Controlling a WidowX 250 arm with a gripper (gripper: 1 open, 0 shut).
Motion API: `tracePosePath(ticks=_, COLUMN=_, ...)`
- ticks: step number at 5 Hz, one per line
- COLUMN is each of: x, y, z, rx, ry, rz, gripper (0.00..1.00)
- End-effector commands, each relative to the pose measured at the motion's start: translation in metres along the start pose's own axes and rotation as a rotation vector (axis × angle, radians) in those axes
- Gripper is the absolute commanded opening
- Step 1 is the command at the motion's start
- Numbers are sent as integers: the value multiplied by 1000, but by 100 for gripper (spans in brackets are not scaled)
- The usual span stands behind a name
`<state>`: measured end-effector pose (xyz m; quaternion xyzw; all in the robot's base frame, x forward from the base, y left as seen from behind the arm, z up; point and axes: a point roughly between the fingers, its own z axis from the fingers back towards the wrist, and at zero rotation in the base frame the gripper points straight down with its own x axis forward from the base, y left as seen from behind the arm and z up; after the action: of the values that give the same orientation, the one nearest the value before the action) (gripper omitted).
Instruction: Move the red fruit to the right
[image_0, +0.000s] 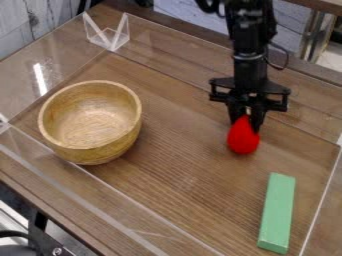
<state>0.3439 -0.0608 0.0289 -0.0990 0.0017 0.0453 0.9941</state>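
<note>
The robot's gripper should release the red fruit, now held at or just above the table, a little farther back on the bare wood (247, 124), well behind the green block.
The red fruit (242, 138) is a small matte rounded toy at the middle right of the wooden table (160, 190). My black gripper (246, 118) comes straight down from above and is shut on the fruit's top. The fruit's bottom sits at or just above the wood; I cannot tell if it touches. Its stem tip is hidden between the fingers.
A wooden bowl (90, 120) stands at the left. A green block (278, 212) lies near the front right. Clear acrylic walls (106, 34) ring the table, with a corner piece at the back left.
</note>
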Motion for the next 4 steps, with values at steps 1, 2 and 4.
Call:
tracePosePath(ticks=1, x=5, y=3, z=11, rx=-1, ry=-29, rz=-50, gripper=0)
tracePosePath(ticks=2, x=8, y=11, z=17, rx=5, ry=-28, rz=-82, gripper=0)
tracePosePath(ticks=4, x=28, y=3, z=10, rx=14, ry=-35, rz=-97, gripper=0)
